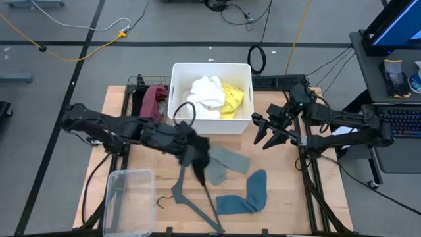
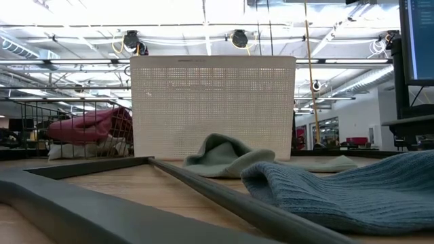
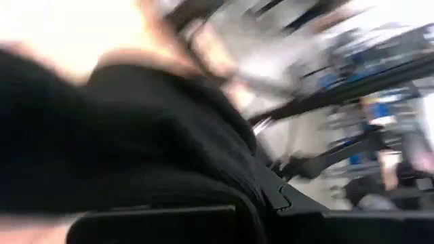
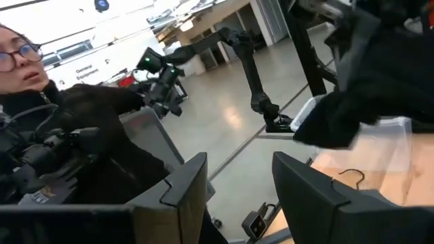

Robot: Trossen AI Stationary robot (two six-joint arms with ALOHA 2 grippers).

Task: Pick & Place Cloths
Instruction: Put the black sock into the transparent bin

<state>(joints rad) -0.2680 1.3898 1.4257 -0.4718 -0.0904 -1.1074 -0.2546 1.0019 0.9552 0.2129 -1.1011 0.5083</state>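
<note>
Next, I release the black cloth, now held in front of the white bin, with my left gripper inside the clear plastic container point(image 1: 139, 214), along the side facing the grey hanger.
My left gripper point(image 1: 197, 153) is over the table's middle, in front of the white bin point(image 1: 176, 99), and is shut on a black cloth point(image 1: 214, 171). That cloth fills the blurred left wrist view point(image 3: 135, 135). White point(image 1: 207, 92) and yellow point(image 1: 231, 99) cloths lie in the bin. A maroon cloth point(image 1: 152, 99) lies in the wire basket point(image 1: 135, 82). A sage-green cloth point(image 1: 231, 160) and a teal cloth point(image 1: 247, 196) lie flat on the table. My right gripper point(image 1: 263, 138) is open and empty to the right of the bin. My left gripper holds the black cloth by its upper part point(image 4: 352, 41), coming from above. The gripper itself hides the place of contact, and its wrist view is blurred. The cloth point(image 4: 366, 95) hangs bunched below the fingers, clear of the table.
A thin grey hanger point(image 1: 197, 197) lies on the table near the front edge, beside a clear plastic container point(image 1: 128, 194) at the front left. In the low view the hanger point(image 2: 203, 196) fills the foreground. A person in dark clothing point(image 4: 61, 135) sits beyond the table.
</note>
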